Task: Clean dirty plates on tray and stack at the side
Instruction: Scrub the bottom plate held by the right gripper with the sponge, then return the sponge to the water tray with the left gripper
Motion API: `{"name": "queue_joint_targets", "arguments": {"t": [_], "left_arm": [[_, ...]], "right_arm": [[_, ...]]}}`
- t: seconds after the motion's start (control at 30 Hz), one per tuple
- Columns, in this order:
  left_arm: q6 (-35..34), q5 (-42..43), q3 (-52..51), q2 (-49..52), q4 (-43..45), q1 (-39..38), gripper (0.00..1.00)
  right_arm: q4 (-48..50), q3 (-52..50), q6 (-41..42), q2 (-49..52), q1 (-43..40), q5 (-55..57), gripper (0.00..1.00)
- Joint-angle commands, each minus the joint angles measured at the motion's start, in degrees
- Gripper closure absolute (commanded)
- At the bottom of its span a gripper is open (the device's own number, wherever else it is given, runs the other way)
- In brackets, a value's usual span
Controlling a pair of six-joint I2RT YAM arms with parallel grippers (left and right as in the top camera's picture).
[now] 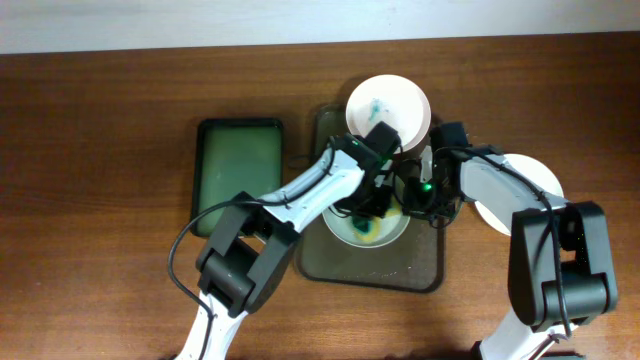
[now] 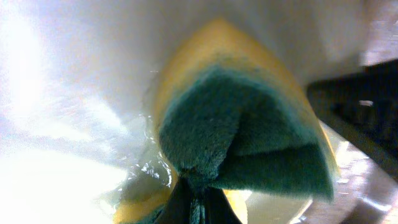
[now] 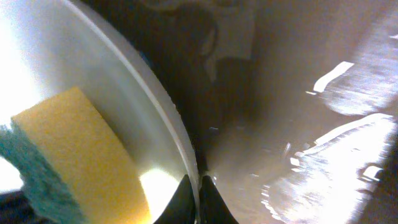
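My left gripper is to release the yellow and green sponge inside the near end of the green tray (image 1: 247, 210), so next I open it there.
A white plate (image 1: 352, 232) lies on the dark tray (image 1: 420, 272). My left gripper (image 1: 372, 205) is shut on a yellow and green sponge (image 2: 242, 130) pressed against that plate's inside. My right gripper (image 1: 418, 192) is shut on the plate's rim (image 3: 163, 106), fingertips either side of it; the sponge shows at left in the right wrist view (image 3: 68, 158). A second dirty plate (image 1: 390, 108) with a green stain sits at the tray's far end. A white plate (image 1: 535, 180) lies on the table right of the tray.
A green tray (image 1: 238, 165) sits on the wooden table left of the dark tray. Both arms reach in over the dark tray, the left one to its middle and the right one to its right side.
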Motion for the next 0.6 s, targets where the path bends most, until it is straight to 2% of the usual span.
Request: {"name": "queue_joint_targets", "arguments": {"t": [0.0, 0.03, 0.1, 0.3, 0.43, 0.57], "left_arm": [[-0.44, -27.32, -0.79, -0.33, -4.72, 5.27, 1.0], [-1.38, -31.15, -0.26, -0.83, -6.03, 5.75, 1.0], [-2.71, -32.98, 0.59, -2.25, -6.99, 5.95, 1.0], [-3.82, -21.2, 2.12, -12.11, -7.3, 6.75, 1.0], [-3.61, -21.94, 2.1, -22.38, -10.08, 10.93, 1.0], [-3.61, -23.43, 0.9, -23.71, -15.61, 16.68, 1.0]], "right_arm": [[-0.02, -0.15, 0.11, 1.18, 0.26, 3.37, 0.96], [-0.02, -0.15, 0.13, 1.18, 0.24, 3.37, 0.96], [-0.02, -0.15, 0.11, 1.18, 0.26, 3.37, 0.96], [-0.57, -0.15, 0.07, 1.18, 0.24, 3.39, 0.96], [-1.31, -0.15, -0.15, 1.18, 0.26, 3.39, 0.96], [-1.27, -0.15, -1.46, 1.18, 0.26, 3.37, 0.96]]}}
